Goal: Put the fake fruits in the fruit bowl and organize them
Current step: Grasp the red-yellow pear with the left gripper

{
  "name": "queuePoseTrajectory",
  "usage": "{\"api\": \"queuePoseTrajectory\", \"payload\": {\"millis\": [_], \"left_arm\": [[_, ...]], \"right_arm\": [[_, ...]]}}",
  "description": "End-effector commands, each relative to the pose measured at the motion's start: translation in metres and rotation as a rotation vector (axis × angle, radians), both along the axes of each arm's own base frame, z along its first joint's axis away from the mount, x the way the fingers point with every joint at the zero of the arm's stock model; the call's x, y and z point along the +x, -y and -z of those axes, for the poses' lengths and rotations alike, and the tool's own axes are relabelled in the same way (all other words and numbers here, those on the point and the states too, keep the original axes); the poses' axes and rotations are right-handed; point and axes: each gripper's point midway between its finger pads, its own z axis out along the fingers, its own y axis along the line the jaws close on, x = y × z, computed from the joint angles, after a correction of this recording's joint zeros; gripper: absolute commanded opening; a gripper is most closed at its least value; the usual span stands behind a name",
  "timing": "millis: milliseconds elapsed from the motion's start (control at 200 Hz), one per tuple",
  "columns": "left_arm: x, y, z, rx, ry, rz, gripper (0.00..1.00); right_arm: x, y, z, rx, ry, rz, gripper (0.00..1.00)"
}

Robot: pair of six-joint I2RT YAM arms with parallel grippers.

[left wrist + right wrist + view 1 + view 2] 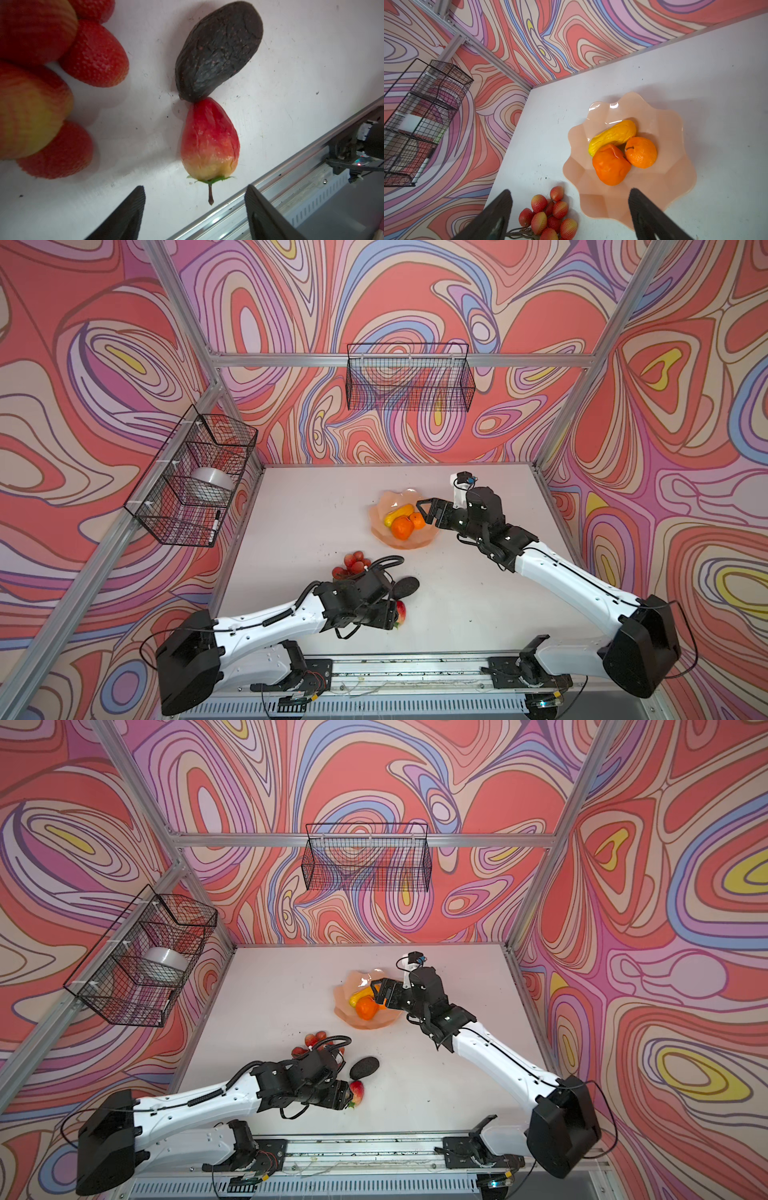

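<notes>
The dark avocado is beside the red-yellow pear, and my right gripper needs to go to it next and close around the avocado's middle [405,587].
The peach fruit bowl [380,531] [675,166] holds a yellow mango [398,514] [612,135], an orange and an orange bell pepper [402,528] [641,152]. Just over its right rim my right gripper [423,512] [570,190] hangs open and empty. On the table nearer the front lie the red lychee cluster [353,562] [95,54], the dark avocado [406,586] [218,49] and the red-yellow pear [401,611] [209,139], whose tip touches the avocado. My left gripper [392,614] [195,187] is open at the pear's stem end, not touching it.
A wire basket [195,477] on the left wall holds a clear tub [212,485] and a marker [215,522]. Another wire basket [409,379] hangs on the back wall. An aluminium rail [270,187] runs along the table's front edge, close to the left gripper.
</notes>
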Motion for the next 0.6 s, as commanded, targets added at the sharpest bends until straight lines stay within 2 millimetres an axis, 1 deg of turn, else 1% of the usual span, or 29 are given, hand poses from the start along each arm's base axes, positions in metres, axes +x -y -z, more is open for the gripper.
{"api": "queuePoseTrajectory", "payload": {"millis": [0,175,285,366,521,596], "left_arm": [[0.014,0.019,-0.007,-0.01,0.047,0.01,0.81],[0.018,0.031,0.004,0.025,0.027,0.038,0.81],[0.016,0.031,0.018,0.061,-0.007,0.04,0.75],[0.015,0.029,0.023,0.074,-0.025,0.028,0.67],[0.011,0.022,0.022,0.068,-0.024,0.017,0.51],[0.009,0.018,0.018,0.064,-0.024,0.014,0.4]], "right_arm": [[-0.005,0.017,0.021,-0.042,-0.048,0.062,0.92],[-0.014,0.027,0.022,-0.046,-0.049,0.086,0.93],[-0.015,0.029,0.022,-0.052,-0.049,0.092,0.93],[-0.015,0.03,0.022,-0.056,-0.052,0.095,0.93],[-0.013,0.032,0.025,-0.058,-0.053,0.11,0.93],[-0.013,0.031,0.026,-0.056,-0.052,0.111,0.93]]}}
